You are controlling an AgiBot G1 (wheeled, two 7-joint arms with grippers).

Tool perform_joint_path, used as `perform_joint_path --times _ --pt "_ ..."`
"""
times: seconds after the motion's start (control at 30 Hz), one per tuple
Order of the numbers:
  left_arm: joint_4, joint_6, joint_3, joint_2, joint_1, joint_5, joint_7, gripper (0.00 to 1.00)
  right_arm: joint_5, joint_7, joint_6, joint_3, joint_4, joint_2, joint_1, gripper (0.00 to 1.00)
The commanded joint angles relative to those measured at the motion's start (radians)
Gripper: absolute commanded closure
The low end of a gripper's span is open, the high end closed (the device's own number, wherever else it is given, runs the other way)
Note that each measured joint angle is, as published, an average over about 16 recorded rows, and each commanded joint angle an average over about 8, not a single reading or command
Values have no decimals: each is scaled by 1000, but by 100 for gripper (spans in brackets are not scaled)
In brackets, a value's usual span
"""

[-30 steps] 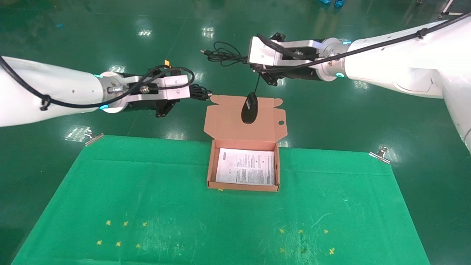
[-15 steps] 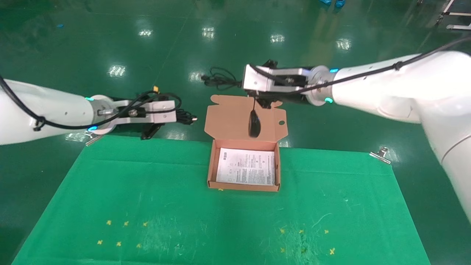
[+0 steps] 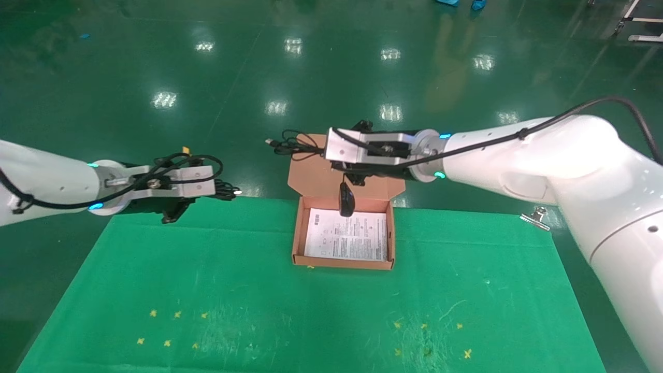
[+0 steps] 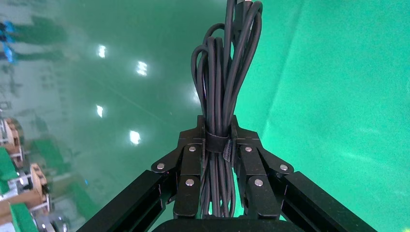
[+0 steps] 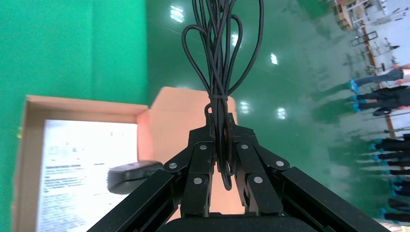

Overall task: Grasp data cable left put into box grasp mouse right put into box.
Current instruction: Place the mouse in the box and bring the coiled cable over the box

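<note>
I should use my right gripper to set the mouse down in the box's near corner on my left gripper's side (image 3: 327, 245) (image 5: 66, 157). The mouse now hangs over the box's far edge.
The box (image 3: 296, 239) lies open at the mat's far middle with a printed sheet (image 3: 346, 234) inside and its lid flap (image 3: 311, 178) folded back. My right gripper (image 3: 322, 148) is shut on the mouse's coiled cord (image 3: 290, 145) above the lid. The mouse (image 3: 346, 200) hangs from it over the box's far edge. In the right wrist view the gripper (image 5: 220, 126) pinches the cord (image 5: 220, 58), with the mouse (image 5: 133, 175) over the box (image 5: 87, 107). My left gripper (image 3: 220, 189) is shut on the data cable (image 4: 222, 72) beyond the mat's far left edge, left of the box.
The green mat (image 3: 207, 290) covers the table, with small yellow cross marks near its front. A metal clip (image 3: 536, 217) holds the far right corner. Shiny green floor lies beyond the far edge.
Both arms have come down and nearer. The mouse dropped from in front of the lid to the box's far edge. The left gripper moved left, away from the box, still holding the cable.
</note>
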Motion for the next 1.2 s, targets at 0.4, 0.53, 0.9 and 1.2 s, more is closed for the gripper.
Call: perform_joint_path --times 0.4,0.53,0.9,1.2 --pt "-107 65 4 -53 14 60 -102 100 119 103 54 -136 54 -6 -75 100" --pt "-116 68 4 -55 16 66 -112 100 170 150 85 -175 43 -6 -104 100" --pt "-123 70 4 -56 18 71 -119 100 225 293 149 -283 -56 -3 -137 100" --pt "-124 70 4 -56 18 72 -120 100 252 360 163 -348 -50 -3 -147 75"
